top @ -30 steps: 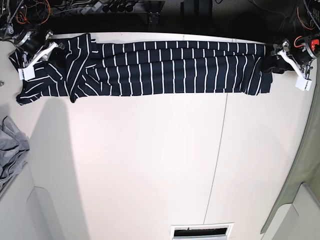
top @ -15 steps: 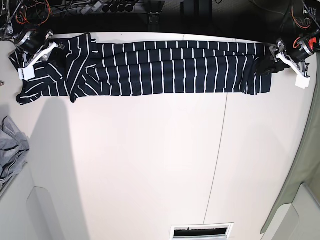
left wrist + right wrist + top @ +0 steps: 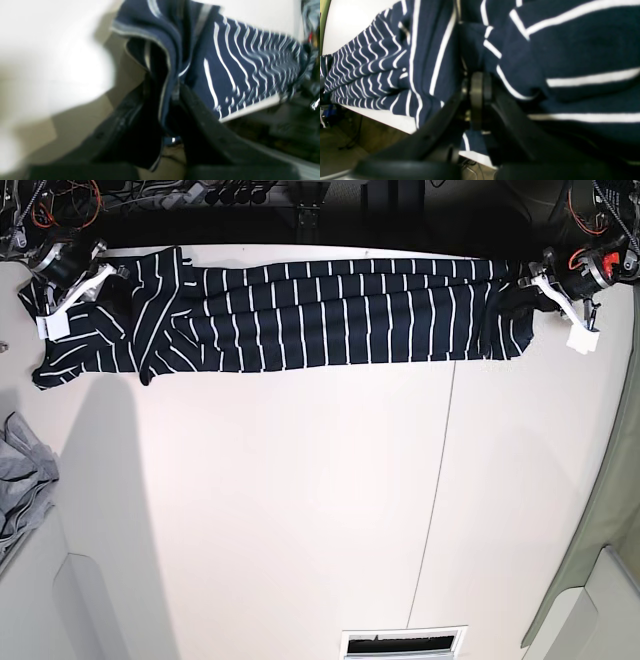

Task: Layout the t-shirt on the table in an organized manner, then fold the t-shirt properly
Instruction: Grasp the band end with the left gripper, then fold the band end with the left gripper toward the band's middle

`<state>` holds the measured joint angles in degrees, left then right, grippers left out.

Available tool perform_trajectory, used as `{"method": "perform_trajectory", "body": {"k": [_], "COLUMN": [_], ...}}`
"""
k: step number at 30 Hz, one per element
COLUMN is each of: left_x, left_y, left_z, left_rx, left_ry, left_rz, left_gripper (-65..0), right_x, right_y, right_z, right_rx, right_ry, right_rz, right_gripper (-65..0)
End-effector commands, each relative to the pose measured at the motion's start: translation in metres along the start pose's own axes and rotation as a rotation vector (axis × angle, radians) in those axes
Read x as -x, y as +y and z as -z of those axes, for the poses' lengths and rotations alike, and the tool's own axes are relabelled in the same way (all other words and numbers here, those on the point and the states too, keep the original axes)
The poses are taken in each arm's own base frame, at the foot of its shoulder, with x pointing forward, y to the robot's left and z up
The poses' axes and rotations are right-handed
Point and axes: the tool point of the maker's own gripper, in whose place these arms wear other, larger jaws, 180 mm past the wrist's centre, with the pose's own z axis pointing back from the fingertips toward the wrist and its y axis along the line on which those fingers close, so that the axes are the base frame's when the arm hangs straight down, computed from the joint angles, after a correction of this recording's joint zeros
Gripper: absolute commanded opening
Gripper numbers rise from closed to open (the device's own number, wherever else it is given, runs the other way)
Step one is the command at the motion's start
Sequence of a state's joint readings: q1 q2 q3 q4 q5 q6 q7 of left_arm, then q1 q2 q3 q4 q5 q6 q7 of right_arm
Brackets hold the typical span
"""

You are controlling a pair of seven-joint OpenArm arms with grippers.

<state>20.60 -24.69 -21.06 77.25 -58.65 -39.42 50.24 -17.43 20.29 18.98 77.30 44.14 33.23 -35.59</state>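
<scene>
I need to let go of the t-shirt's end, now lifted slightly off the table, with my left gripper on the flat striped part (image 3: 236,320) (image 3: 282,64) just beside the t-shirt's bunched end.
The t-shirt (image 3: 320,320), dark navy with thin white stripes, lies stretched in a long band along the far edge of the white table (image 3: 300,510). My left gripper (image 3: 530,290) is at the shirt's right end. In the left wrist view its black fingers (image 3: 200,117) pinch a fold of the t-shirt (image 3: 225,62), lifted slightly off the table. My right gripper (image 3: 105,280) is at the bunched left end. In the right wrist view that gripper (image 3: 477,82) is shut, with the t-shirt (image 3: 570,50) draped around its fingers.
A grey cloth (image 3: 25,480) lies at the table's left edge. A thin dark seam (image 3: 435,480) runs down the tabletop. A slotted opening (image 3: 405,643) sits at the near edge. Cables and dark equipment (image 3: 230,195) crowd the space behind the far edge.
My left gripper has closed on the shirt's right end and moved up and to the left, drawing that end in a little. The right arm has stayed put.
</scene>
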Motion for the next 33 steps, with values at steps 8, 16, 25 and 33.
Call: {"method": "perform_trajectory", "body": {"k": [8,16,25,33], "left_x": [-0.052,-0.037,-0.018,0.004], "left_y": [-0.089,-0.173,-0.234,-0.266], "left_z": [-0.029,0.000,0.068,0.109], "left_rx": [0.172,0.371,0.397,0.453], "left_ry": [-0.132,-0.109,-0.081,-0.037], "left_rz": [0.242,0.339,0.476,0.397], "left_gripper": [-65.0,-65.0,-65.0,-65.0], "right_x": [0.002,0.004,0.006,0.007], "right_y": [-0.004,-0.007,-0.008,-0.010], "right_z": [-0.003,-0.003,-0.003,-0.003], "right_rx": [0.014,0.031,0.038,0.046], "right_ry": [0.026,0.043,0.051,0.058], "right_rz": [-0.023,-0.041,-0.047,-0.056], "right_gripper": [-65.0,-65.0,-65.0,-65.0]}}
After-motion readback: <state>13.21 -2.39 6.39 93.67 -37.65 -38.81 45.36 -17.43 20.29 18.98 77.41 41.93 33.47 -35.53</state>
